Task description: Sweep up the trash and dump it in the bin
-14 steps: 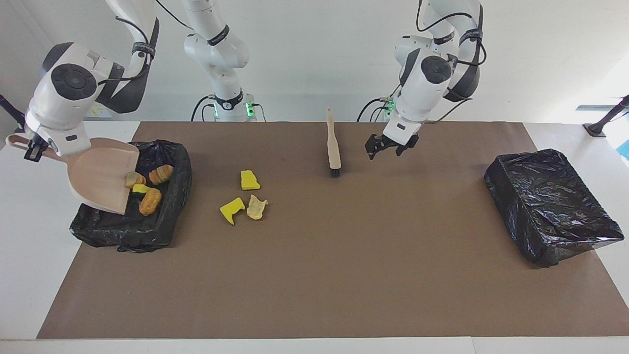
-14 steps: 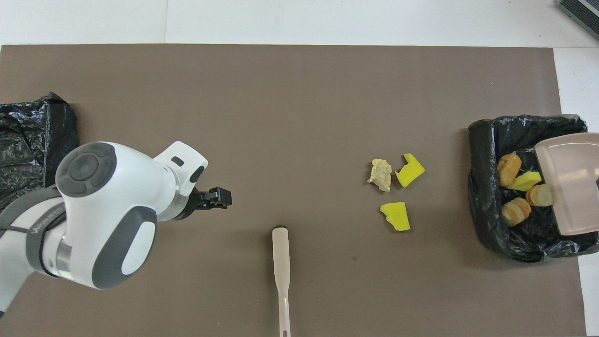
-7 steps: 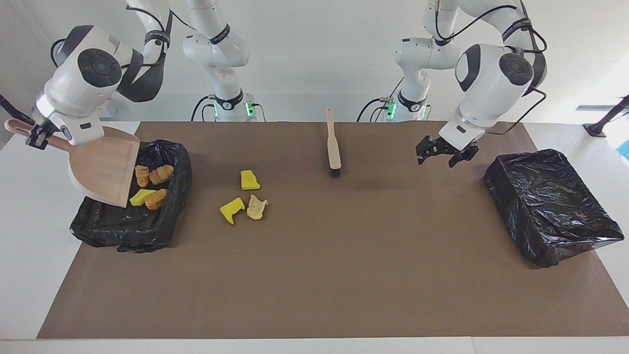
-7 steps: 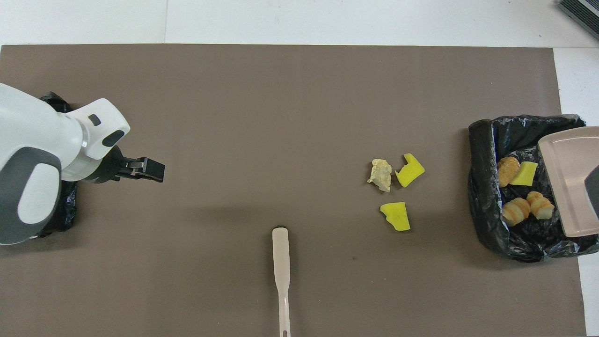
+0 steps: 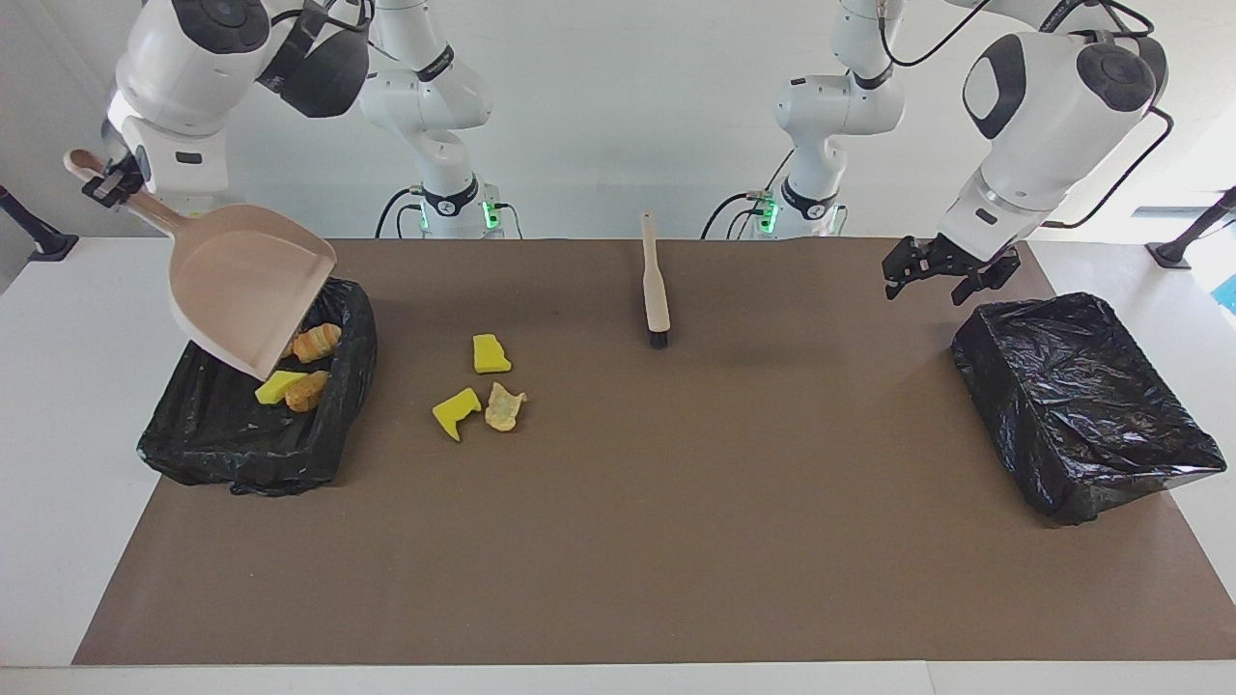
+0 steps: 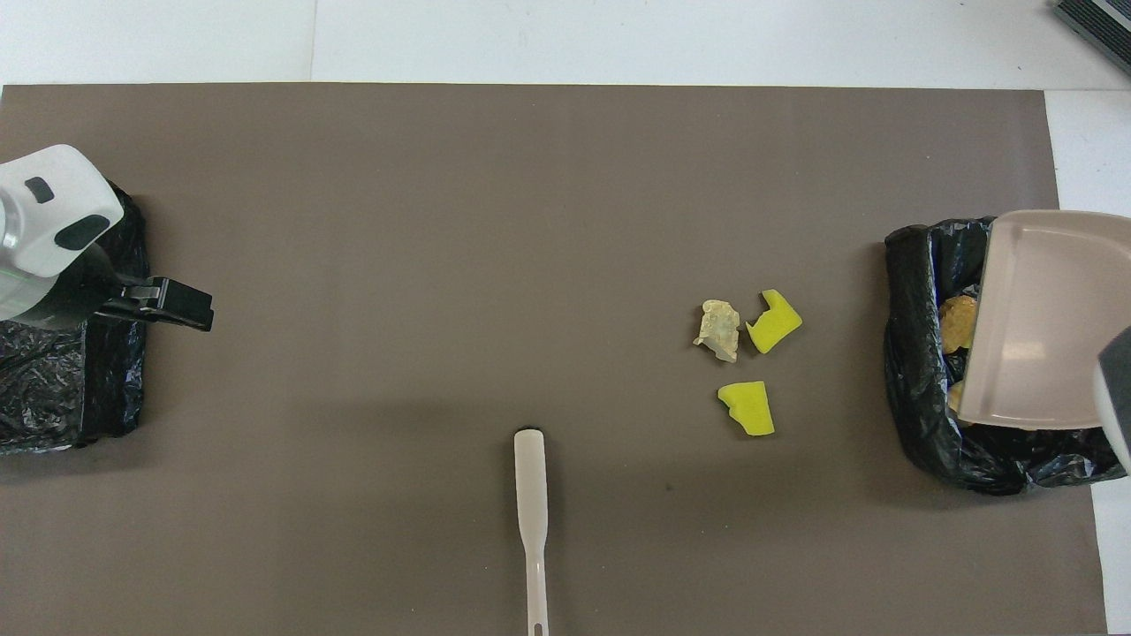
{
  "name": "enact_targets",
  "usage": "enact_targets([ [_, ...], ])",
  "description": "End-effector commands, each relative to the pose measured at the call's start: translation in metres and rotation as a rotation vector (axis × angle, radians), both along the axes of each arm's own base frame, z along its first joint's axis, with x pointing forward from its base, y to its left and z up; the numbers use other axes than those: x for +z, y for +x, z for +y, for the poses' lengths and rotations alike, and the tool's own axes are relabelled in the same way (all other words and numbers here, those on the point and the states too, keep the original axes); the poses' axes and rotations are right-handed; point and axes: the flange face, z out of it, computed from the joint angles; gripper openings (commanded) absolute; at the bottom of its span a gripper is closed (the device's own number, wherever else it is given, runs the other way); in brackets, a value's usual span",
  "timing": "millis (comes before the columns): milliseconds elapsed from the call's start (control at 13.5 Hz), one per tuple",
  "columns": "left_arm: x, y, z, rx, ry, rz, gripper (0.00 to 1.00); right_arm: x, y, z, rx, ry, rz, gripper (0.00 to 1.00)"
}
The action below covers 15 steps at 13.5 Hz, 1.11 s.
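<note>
My right gripper should set the beige dustpan down on the brown mat [image 6: 499, 263] just past the bristles of the beige brush.
Three pieces of trash lie on the brown mat beside the bin: a yellow chunk [image 5: 491, 354] [image 6: 747, 407], a notched yellow chunk [image 5: 456, 412] [image 6: 774, 321] and a tan scrap [image 5: 504, 406] [image 6: 717, 329]. More trash [image 5: 307, 390] [image 6: 956, 320] lies in the black-lined bin [image 5: 241, 468] [image 6: 914, 397] at the right arm's end. My right gripper [image 5: 101, 183] is shut on the handle of the beige dustpan [image 5: 246, 290] [image 6: 1034, 327], which hangs tilted, lip down, over that bin. My left gripper [image 5: 932, 278] [image 6: 181, 305] is open and holds nothing, up in the air over the mat's edge beside the second bin.
A second black-lined bin [image 5: 1081, 405] [image 6: 53, 389] stands at the left arm's end. The beige brush [image 5: 656, 285] [image 6: 531, 495] lies on the mat near the robots, bristles pointing away from them.
The right arm raised the dustpan higher over the bin and the pieces settled inside. The left arm swung from beside the brush to its own end of the table.
</note>
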Motion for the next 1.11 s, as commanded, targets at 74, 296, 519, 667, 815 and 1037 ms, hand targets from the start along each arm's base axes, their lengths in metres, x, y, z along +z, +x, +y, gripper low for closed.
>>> enact_targets([
  [74, 0.028, 0.000, 0.003, -0.009, 0.026, -0.002, 1.00, -0.019, 0.002, 0.053, -0.266, 0.183, -0.182, 0.00],
  [296, 0.043, 0.000, 0.003, -0.009, 0.021, -0.018, 1.00, -0.050, 0.008, 0.135, -0.494, 0.231, -0.300, 0.00],
  [519, 0.044, 0.002, 0.005, -0.003, 0.022, -0.041, 1.00, -0.089, 0.021, 0.205, -0.684, 0.269, -0.338, 0.00],
  [667, 0.044, 0.003, 0.013, 0.013, 0.022, -0.044, 1.00, -0.115, 0.038, 0.283, -0.839, 0.286, -0.380, 0.00],
  [815, 0.057, -0.003, 0.018, 0.022, 0.021, -0.064, 1.00, -0.125, 0.057, 0.319, -1.080, 0.378, -0.387, 0.00],
  [1037, 0.059, -0.005, 0.015, 0.019, 0.019, -0.070, 1.00, -0.168, 0.061, 0.401, -1.180, 0.421, -0.447, 0.00],
])
